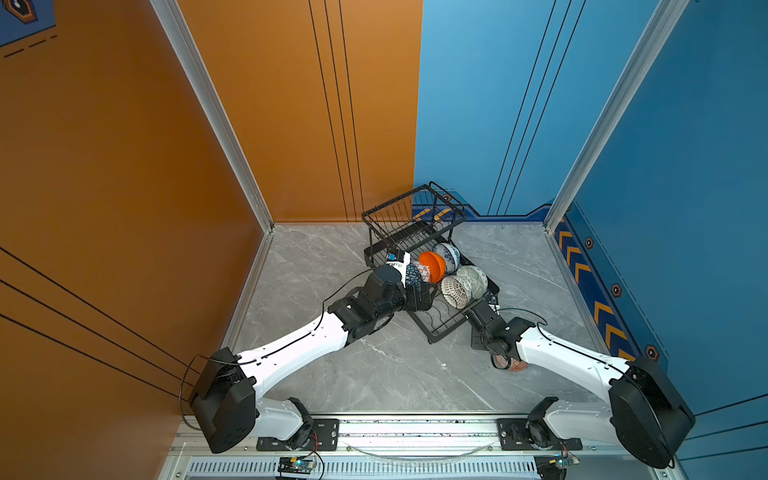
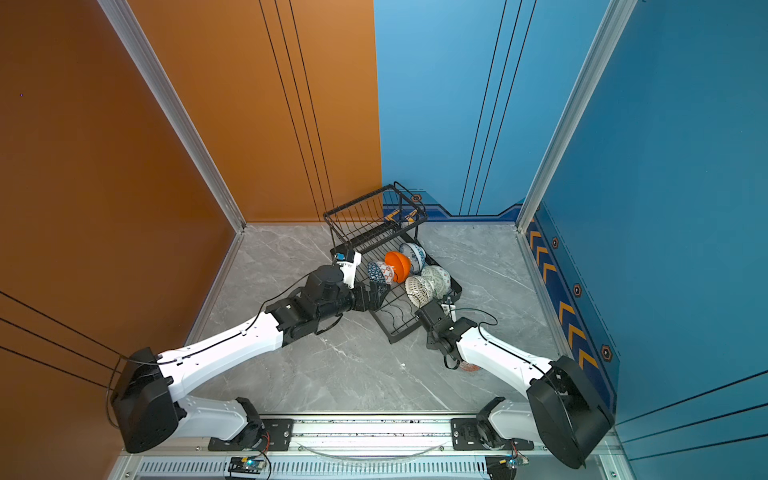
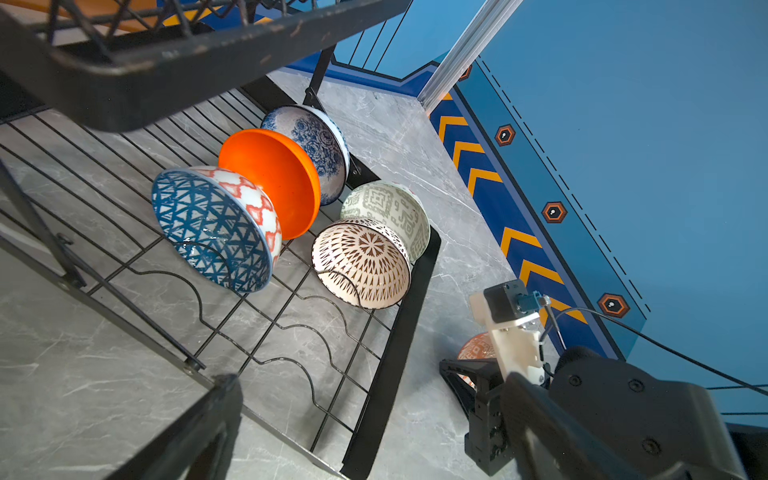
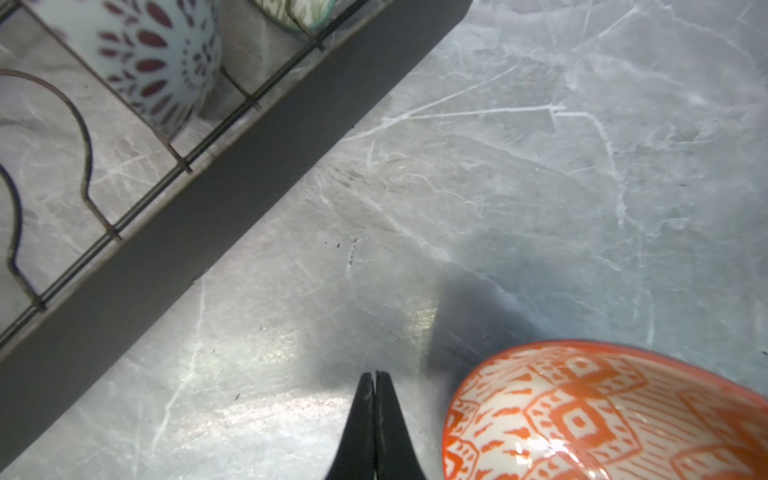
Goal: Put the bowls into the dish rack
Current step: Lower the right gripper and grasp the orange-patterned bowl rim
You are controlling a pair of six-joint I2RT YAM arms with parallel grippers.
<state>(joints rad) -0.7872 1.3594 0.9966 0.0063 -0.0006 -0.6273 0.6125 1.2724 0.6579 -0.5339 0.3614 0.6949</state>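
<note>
The fingers of my right gripper are shut beside the red-orange patterned bowl's edge, so I will open them, move over and pinch that edge (image 4: 448, 454) before carrying the bowl.
The black wire dish rack (image 1: 415, 216) stands at the back of the table. In its lower tier, on edge, are a blue triangle bowl (image 3: 212, 228), a plain orange bowl (image 3: 274, 174), a white-blue floral bowl (image 3: 320, 145), a pale green bowl (image 3: 390, 208) and a white lattice bowl (image 3: 361, 262). A red-orange patterned bowl (image 4: 602, 415) lies on the table outside the rack, half under the right arm (image 1: 517, 365). My right gripper (image 4: 376, 374) is shut on nothing, close beside that bowl. My left gripper (image 3: 370, 378) is open and empty over the rack's near corner (image 1: 419, 297).
The grey marble table (image 1: 374, 374) is walled by orange panels on the left and blue panels (image 1: 665, 208) at the back and right. The rack's flat black frame bar (image 4: 232, 178) runs close to the right gripper. An aluminium rail (image 1: 415, 428) crosses the front.
</note>
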